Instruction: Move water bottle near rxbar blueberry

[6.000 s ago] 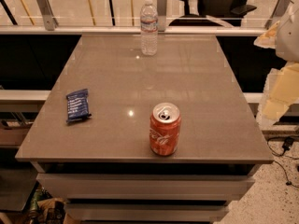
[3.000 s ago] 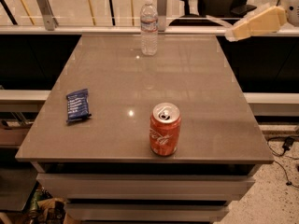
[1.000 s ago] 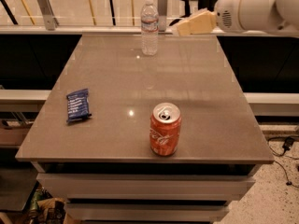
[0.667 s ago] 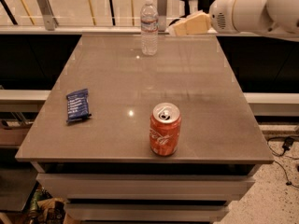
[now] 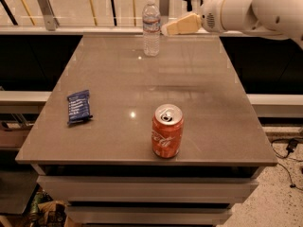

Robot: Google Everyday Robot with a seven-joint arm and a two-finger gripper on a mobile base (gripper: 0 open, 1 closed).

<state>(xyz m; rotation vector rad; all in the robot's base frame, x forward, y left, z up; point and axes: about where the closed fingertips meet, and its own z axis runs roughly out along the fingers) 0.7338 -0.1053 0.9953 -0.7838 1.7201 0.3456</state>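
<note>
The robot's gripper needs to close around the upper half of the water bottle (image 5: 151, 21), under the bottle's white cap.
The water bottle (image 5: 151, 26) stands upright near the far edge of the grey table (image 5: 203, 103), clear with a white cap and a label band. The rxbar blueberry (image 5: 78, 107), a flat dark blue bar, lies near the table's left edge. My gripper (image 5: 169, 28) reaches in from the upper right on a white arm. It hangs just to the right of the bottle at label height, a small gap apart from it, and holds nothing.
A red soda can (image 5: 167, 130) stands upright near the table's front edge, right of the bar. A railing and a glass wall (image 5: 71, 8) run behind the table. Speckled floor (image 5: 279, 193) with black cables lies at the right.
My arm has swung in from the right side and moved left toward the bottle. The bottle, bar and can have not moved.
</note>
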